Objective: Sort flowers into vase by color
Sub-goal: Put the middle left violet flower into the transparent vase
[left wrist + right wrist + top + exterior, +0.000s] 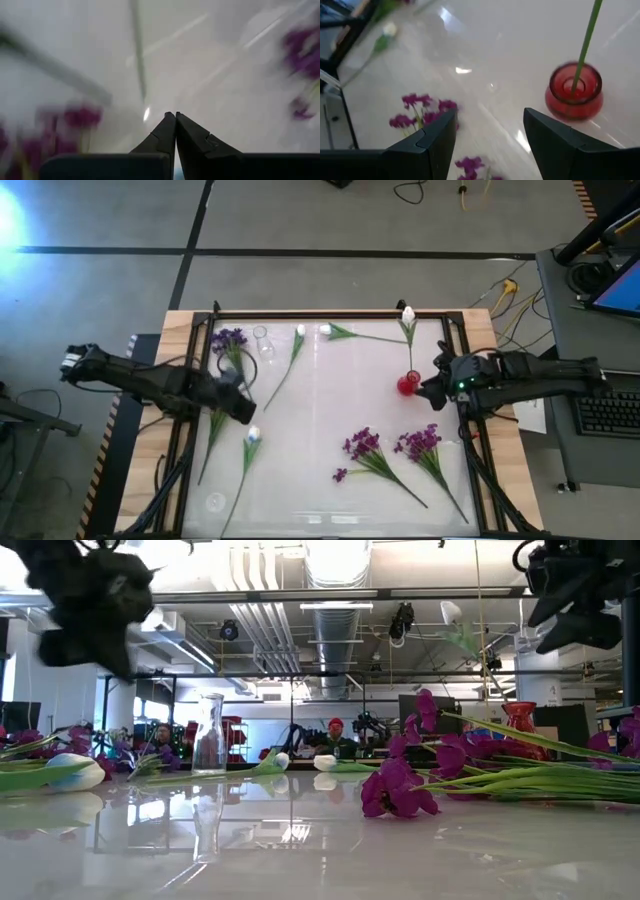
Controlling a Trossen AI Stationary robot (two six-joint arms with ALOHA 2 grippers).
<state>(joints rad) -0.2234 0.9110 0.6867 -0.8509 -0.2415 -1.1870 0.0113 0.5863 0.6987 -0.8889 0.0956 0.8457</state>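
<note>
My left gripper is going to close on the upper green stem [216,424] of the purple cluster that lies next to the near-side white tulip.
A red round vase [407,384] stands right of the table's middle with a white tulip [408,314] on its green stem [585,47] stuck in its mouth. A clear glass bottle [262,340] stands at the far left. Two white tulips [300,332] [326,330] lie at the far side, another [252,436] at the near left. Purple clusters lie at the far left [228,340] and near right [362,446] [420,442]. My left gripper [175,120] is shut and empty above the table's left side. My right gripper [490,135] is open and empty, just right of the red vase.
A dark frame [330,315] runs round the glossy white tabletop. Free room lies at the table's middle [330,395]. A small clear round object [214,502] lies at the near left corner. People sit in the room behind [335,735].
</note>
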